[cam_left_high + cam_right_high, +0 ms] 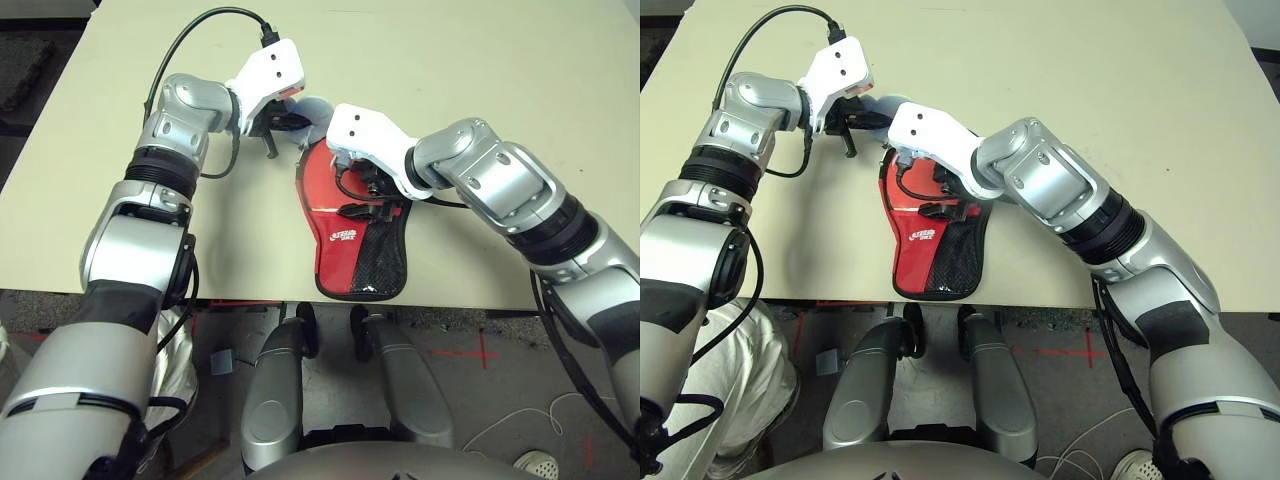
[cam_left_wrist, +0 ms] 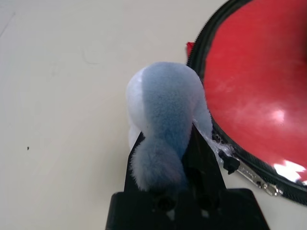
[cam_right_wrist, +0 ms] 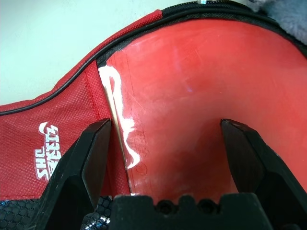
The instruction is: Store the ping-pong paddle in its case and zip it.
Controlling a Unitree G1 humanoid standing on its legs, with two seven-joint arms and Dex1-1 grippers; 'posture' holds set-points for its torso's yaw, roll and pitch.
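Observation:
My left gripper has the grey fuzzy plush toy. It will let go of it on the bare table (image 1: 431, 111) just behind my right gripper's wrist.
The red fabric case (image 1: 352, 250) lies flat near the table's front edge, its black mesh pocket toward me. Inside its black zip trim shows the ping-pong paddle's smooth red face (image 3: 192, 81); the handle is hidden under the fabric. My right gripper (image 3: 164, 123) hovers open just over that red face, one finger (image 3: 86, 158) by the paddle's pale edge. My left gripper (image 2: 165, 139) is shut on a grey fuzzy plush toy right beside the case's far rim. A metal zip pull (image 2: 259, 179) lies on the trim close to the left fingers.
The beige table (image 1: 500, 80) stretches bare behind and to both sides of the case. Its front edge (image 1: 250, 298) runs just below the case's handle end. A black cable (image 1: 190, 45) loops over my left wrist.

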